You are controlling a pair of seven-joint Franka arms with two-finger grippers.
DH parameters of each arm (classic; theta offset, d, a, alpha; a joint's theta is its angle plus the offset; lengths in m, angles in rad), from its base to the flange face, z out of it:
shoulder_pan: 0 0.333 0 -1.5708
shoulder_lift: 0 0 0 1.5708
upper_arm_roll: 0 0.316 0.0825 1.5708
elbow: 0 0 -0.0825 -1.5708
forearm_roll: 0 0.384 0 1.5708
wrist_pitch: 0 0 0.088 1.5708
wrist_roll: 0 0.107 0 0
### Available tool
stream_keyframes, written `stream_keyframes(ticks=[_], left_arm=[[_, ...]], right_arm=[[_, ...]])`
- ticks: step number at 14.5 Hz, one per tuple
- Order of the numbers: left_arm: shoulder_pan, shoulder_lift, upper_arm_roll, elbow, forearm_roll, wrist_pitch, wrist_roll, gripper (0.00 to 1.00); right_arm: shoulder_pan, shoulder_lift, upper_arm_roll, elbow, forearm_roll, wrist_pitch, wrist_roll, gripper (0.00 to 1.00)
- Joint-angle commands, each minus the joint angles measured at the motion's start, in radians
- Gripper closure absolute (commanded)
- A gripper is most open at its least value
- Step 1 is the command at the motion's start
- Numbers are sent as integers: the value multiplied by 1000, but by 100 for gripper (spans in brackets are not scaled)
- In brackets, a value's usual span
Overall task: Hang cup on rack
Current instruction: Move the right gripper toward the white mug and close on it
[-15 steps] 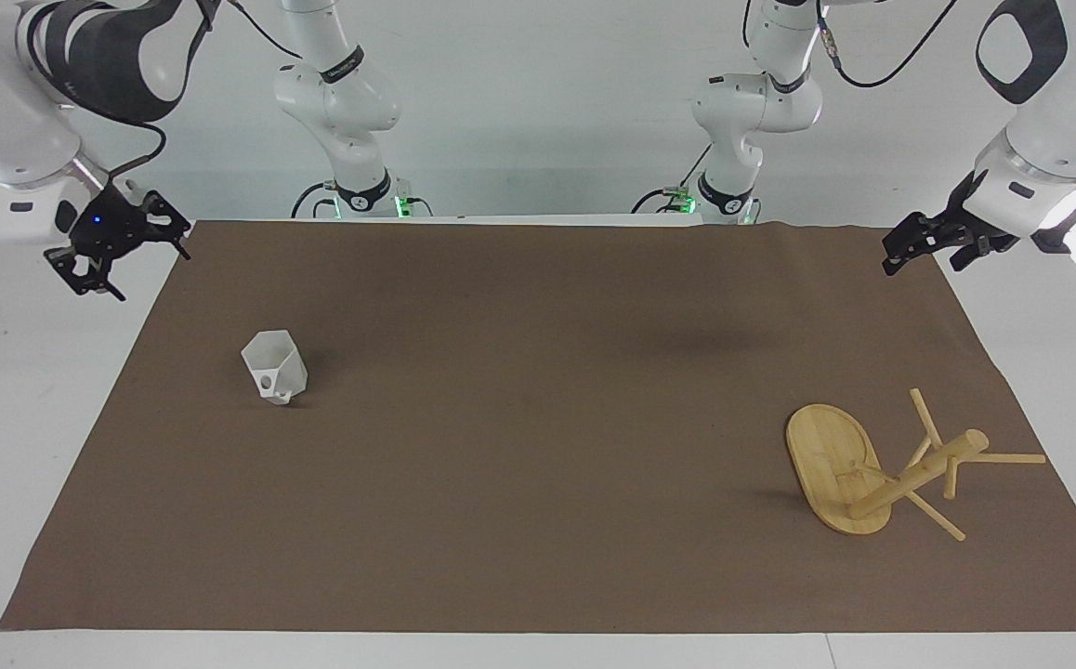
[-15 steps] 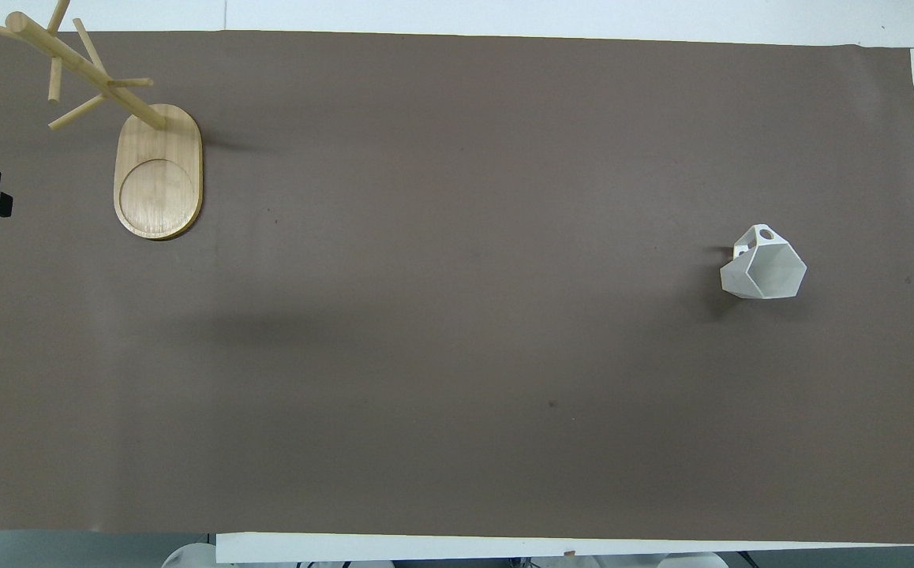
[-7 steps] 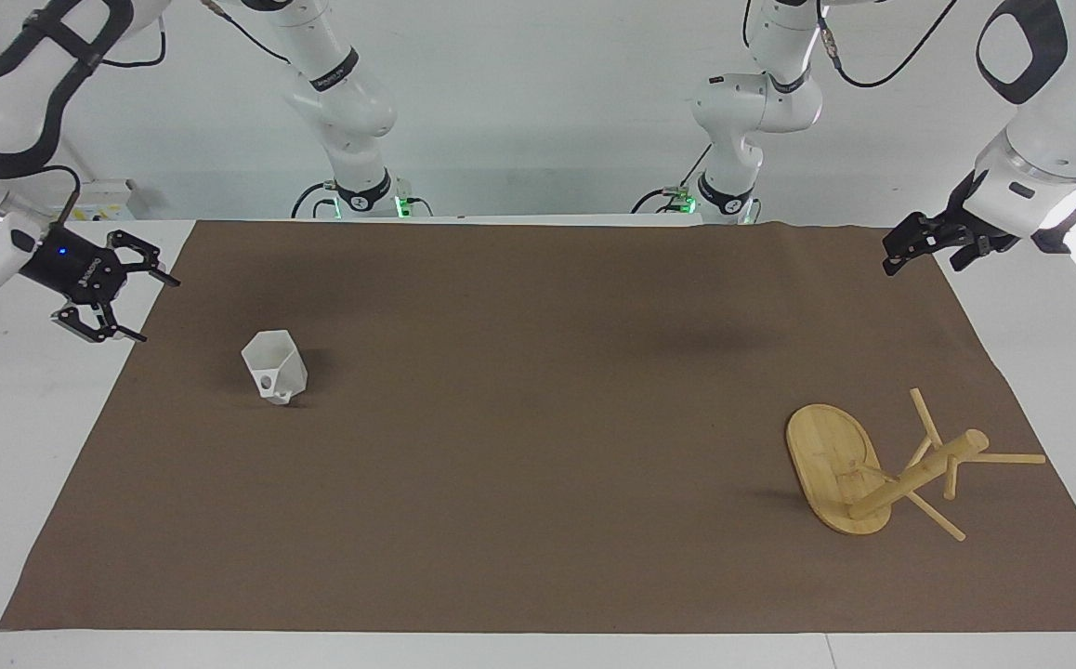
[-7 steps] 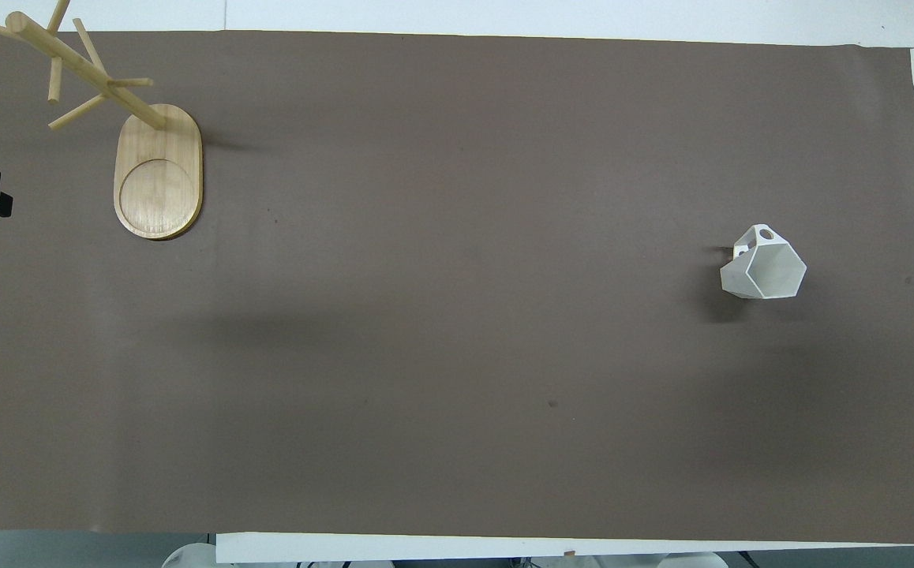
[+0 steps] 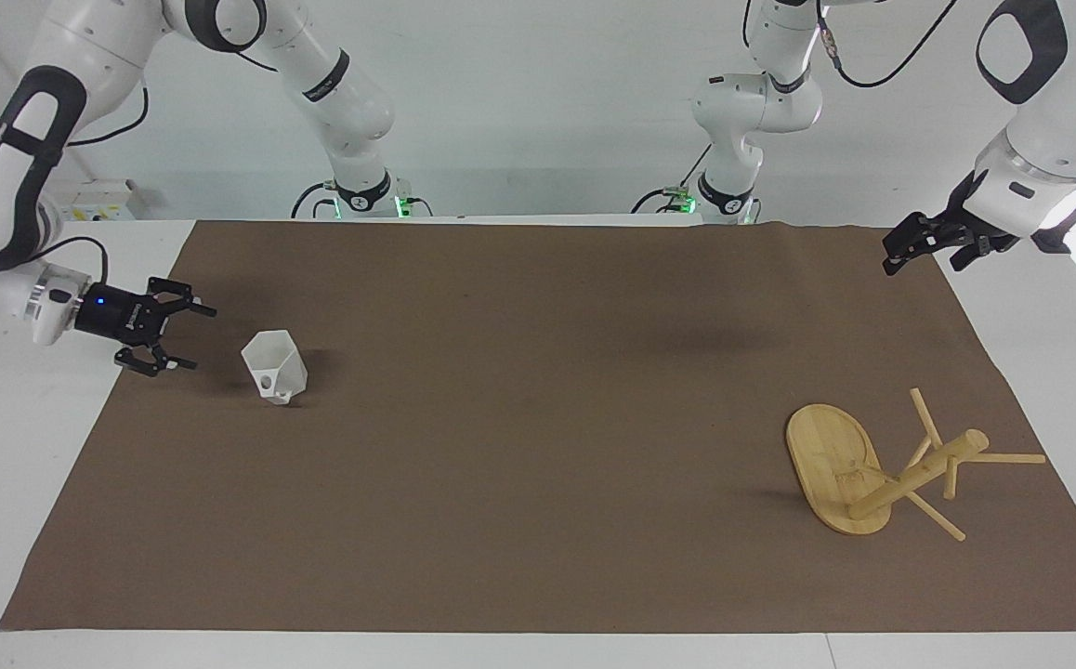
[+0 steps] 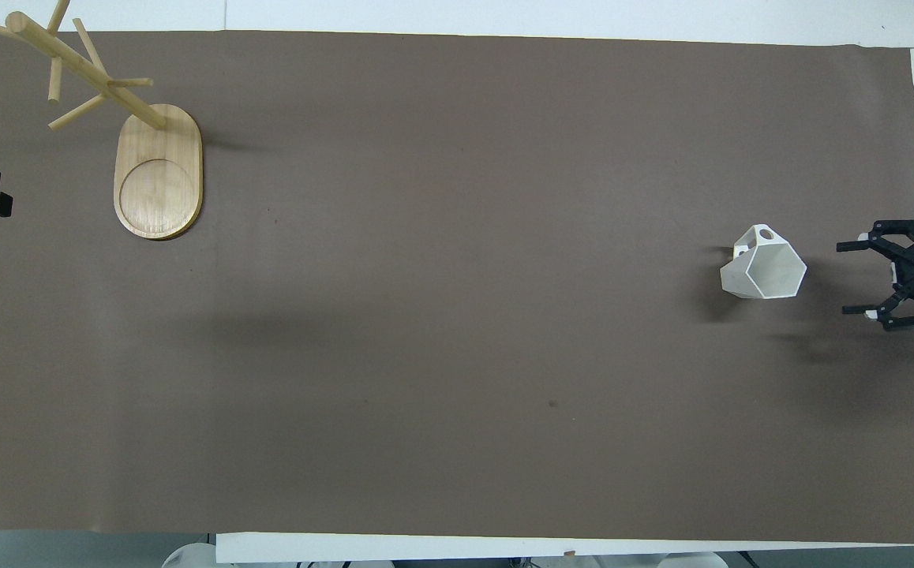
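Observation:
My right gripper needs to next close around the cup's body [image 6: 753,270], with one finger on the cup's handle side and one on the cup's side nearer the robots.
The white faceted cup [image 5: 275,364] stands upright on the brown mat, rim up, at the right arm's end of the table. Its handle points away from the robots. It also shows in the overhead view [image 6: 765,272]. My right gripper [image 5: 202,340] is open, turned sideways and low over the mat's edge. Its fingers point at the cup with a gap between them and it; it shows from above too [image 6: 843,278]. The bamboo rack [image 5: 835,465] stands at the left arm's end [image 6: 159,173], pegs bare. My left gripper [image 5: 919,249] waits over the mat's corner.
The brown mat [image 5: 538,483] covers most of the white table. Nothing else stands on it between the cup and the rack.
My right gripper has come down and swung in over the mat's edge toward the cup, turning its fingers sideways. The cup, the rack and the left arm have not moved.

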Motion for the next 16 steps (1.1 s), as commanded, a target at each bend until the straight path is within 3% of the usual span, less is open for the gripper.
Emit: stream_keyframes(ticks=[1, 12, 16], left_arm=[[6, -22, -1, -23, -11, 6, 10, 0], [6, -22, -1, -23, -11, 6, 10, 0], [6, -22, -1, -23, -11, 6, 10, 0]], right_arm=[[-18, 13, 11, 19, 24, -26, -9, 0], [29, 12, 24, -10, 50, -15, -63, 0], [43, 116, 24, -13, 143, -9, -167, 0]])
